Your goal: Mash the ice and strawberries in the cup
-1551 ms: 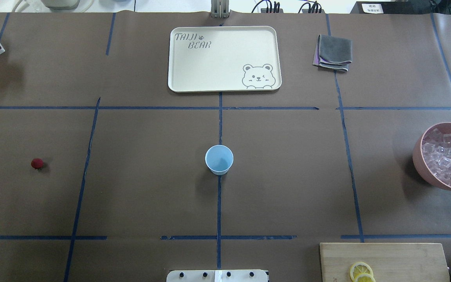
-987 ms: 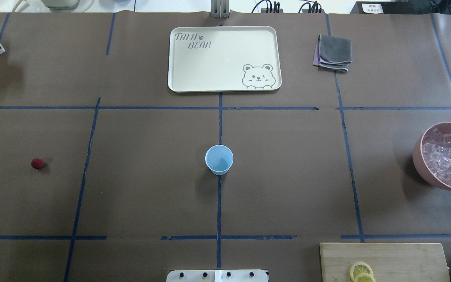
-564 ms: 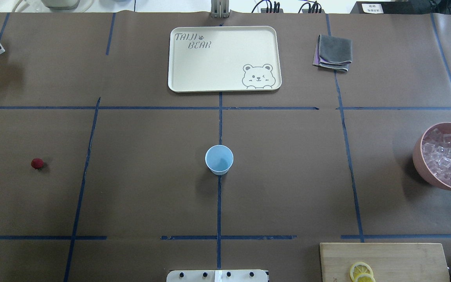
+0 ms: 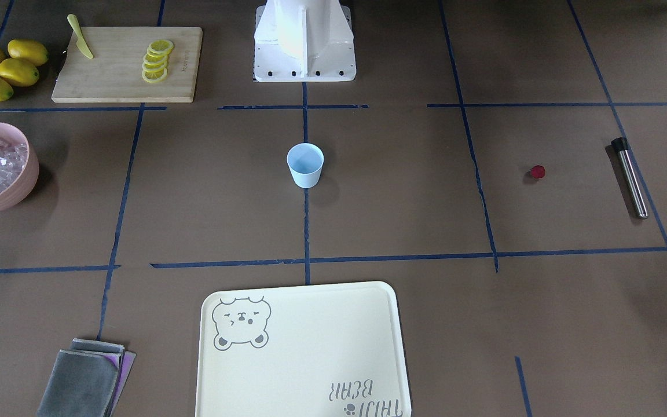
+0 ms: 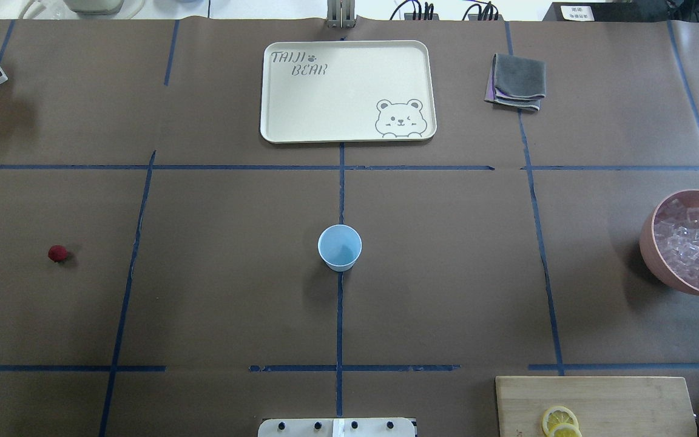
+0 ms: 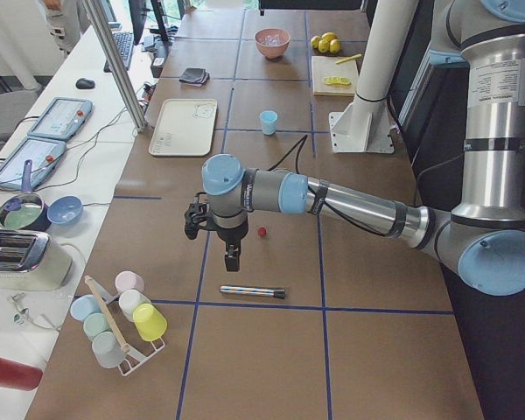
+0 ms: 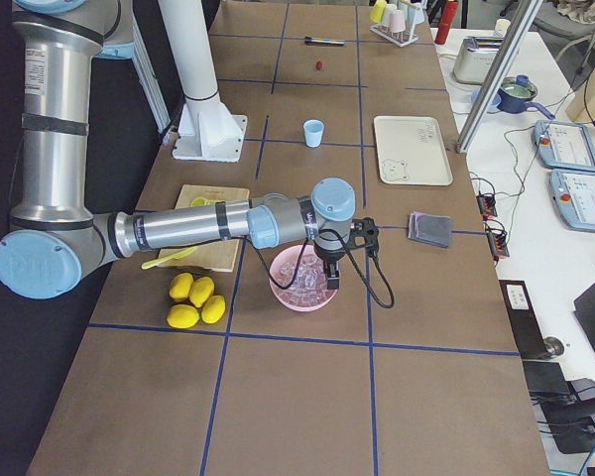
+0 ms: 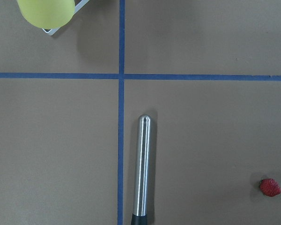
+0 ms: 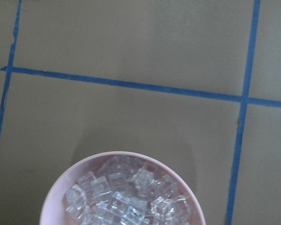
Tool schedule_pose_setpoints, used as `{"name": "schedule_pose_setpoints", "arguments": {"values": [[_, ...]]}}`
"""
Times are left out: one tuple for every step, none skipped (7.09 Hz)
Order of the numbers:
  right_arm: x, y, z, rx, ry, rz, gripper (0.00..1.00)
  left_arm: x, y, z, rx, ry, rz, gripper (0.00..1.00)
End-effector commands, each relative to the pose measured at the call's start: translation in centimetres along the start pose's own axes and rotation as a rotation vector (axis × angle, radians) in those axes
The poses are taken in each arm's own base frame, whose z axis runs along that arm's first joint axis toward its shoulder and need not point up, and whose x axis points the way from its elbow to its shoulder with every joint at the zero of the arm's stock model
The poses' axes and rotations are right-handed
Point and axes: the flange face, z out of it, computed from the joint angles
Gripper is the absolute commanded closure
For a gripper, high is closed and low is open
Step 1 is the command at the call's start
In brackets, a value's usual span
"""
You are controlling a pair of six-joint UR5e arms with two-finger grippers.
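Observation:
Next, my right gripper goes down to the middle of the pink bowl (image 9: 133,215) and closes on an ice cube there.
The pale blue cup (image 5: 340,247) stands upright in the middle of the table, with nothing visible inside. A small dark-red strawberry (image 5: 57,254) lies far to its left on the brown paper. The ice (image 5: 692,243) fills a pink bowl (image 5: 647,249) at the right edge. In the exterior left view my left gripper (image 6: 230,255) hangs over the table between the strawberry (image 6: 262,232) and a metal rod (image 6: 252,291). My right gripper (image 7: 330,279) hovers over the ice bowl (image 7: 297,300). I cannot tell whether either gripper is open or shut. No fingers show in the wrist views.
A cream bear tray (image 5: 347,91) and a folded grey cloth (image 5: 516,82) lie at the far side. A cutting board (image 4: 128,63) carries lemon slices and a yellow knife, with whole lemons (image 4: 3,66) beside it. A rack of coloured cups (image 6: 118,319) stands past the rod.

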Motion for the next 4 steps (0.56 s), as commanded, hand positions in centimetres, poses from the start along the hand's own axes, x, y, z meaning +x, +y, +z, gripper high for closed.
{"name": "schedule_pose_setpoints", "arguments": {"values": [[-3.0, 2.5, 4.0, 0.028, 0.048, 0.157, 0.05, 0.0, 0.0, 0.0, 0.001, 0.000, 0.002, 0.00], [-3.1, 3.3, 5.3, 0.022, 0.069, 0.163, 0.08, 0.0, 0.0, 0.0, 0.001, 0.000, 0.002, 0.00], [-2.5, 3.5, 6.2, 0.015, 0.097, 0.190, 0.08, 0.0, 0.0, 0.0, 0.001, 0.000, 0.002, 0.00], [-3.6, 3.8, 7.7, -0.011, 0.099, 0.268, 0.08, 0.0, 0.0, 0.0, 0.001, 0.000, 0.002, 0.00]]}}
